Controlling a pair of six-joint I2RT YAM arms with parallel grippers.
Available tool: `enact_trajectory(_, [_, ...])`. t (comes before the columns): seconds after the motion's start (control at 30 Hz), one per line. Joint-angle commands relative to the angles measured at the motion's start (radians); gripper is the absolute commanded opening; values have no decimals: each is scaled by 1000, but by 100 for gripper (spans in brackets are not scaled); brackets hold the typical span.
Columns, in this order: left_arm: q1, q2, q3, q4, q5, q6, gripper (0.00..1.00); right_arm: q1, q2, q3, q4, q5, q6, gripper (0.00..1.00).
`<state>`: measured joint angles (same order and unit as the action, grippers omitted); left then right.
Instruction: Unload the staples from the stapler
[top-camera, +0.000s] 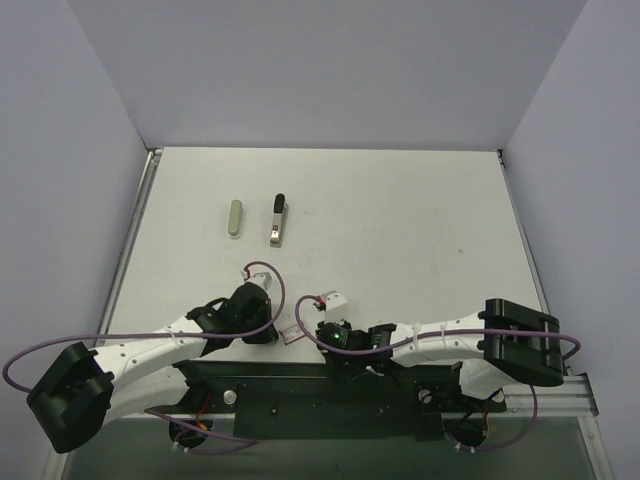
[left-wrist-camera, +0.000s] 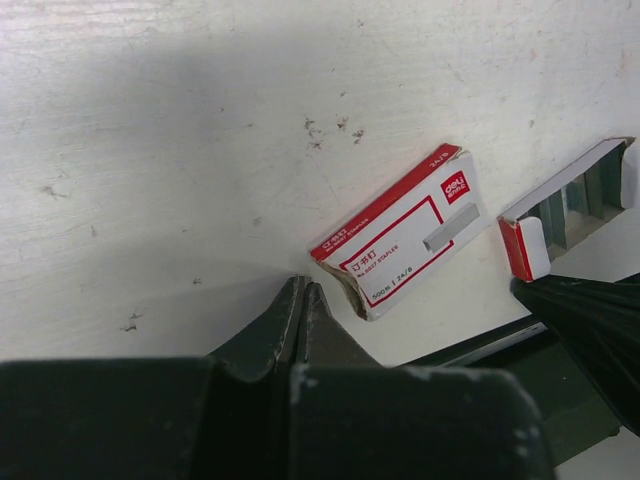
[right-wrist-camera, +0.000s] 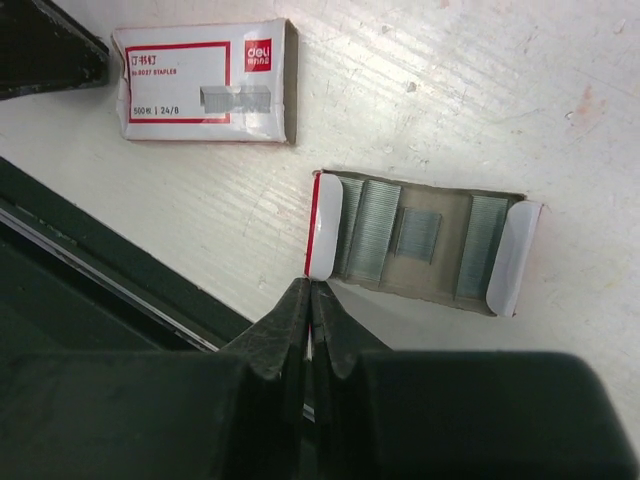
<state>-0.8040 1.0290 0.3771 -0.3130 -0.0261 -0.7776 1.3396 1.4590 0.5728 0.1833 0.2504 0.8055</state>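
The tray's flap facing the box sleeve has my right gripper at it, so I need to open the gripper and take the tray's far flap (right-wrist-camera: 515, 257) to bring the tray against the box sleeve.
The stapler (top-camera: 278, 220) lies on the white table past the middle, a slim silvery-beige bar with its black end pointing away from me. It shows only in the top view. Its staples are hidden. My left gripper (top-camera: 262, 325) rests low at the near edge, far from the stapler. In the left wrist view this gripper (left-wrist-camera: 303, 290) is shut and empty. My right gripper (top-camera: 325, 335) is also at the near edge. In the right wrist view it (right-wrist-camera: 312, 290) is shut and empty, with its tips close to a small open tray.
A red-and-white box sleeve (left-wrist-camera: 400, 232) lies between the grippers and also shows in the right wrist view (right-wrist-camera: 205, 82). Its open inner tray (right-wrist-camera: 415, 240) holds grey ribbed blocks. A small olive-grey bar (top-camera: 234, 216) lies left of the stapler. Walls enclose the table.
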Motion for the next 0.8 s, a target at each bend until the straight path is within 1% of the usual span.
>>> enact_trajectory(0.0, [-6,31,-10,86,20,0,0,-25,32,24,-42,55,3,0])
enact_trajectory(0.3, [-6,92,-10,132,20,11,0,-86,46,36,-36,64,-32,0])
enact_trajectory(0.53, [-4,126,17,127,3,34,0,-108,47,39,-36,64,-60,0])
enact_trajectory(0.77, [-6,193,49,155,6,57,0,-120,23,45,-56,55,-80,0])
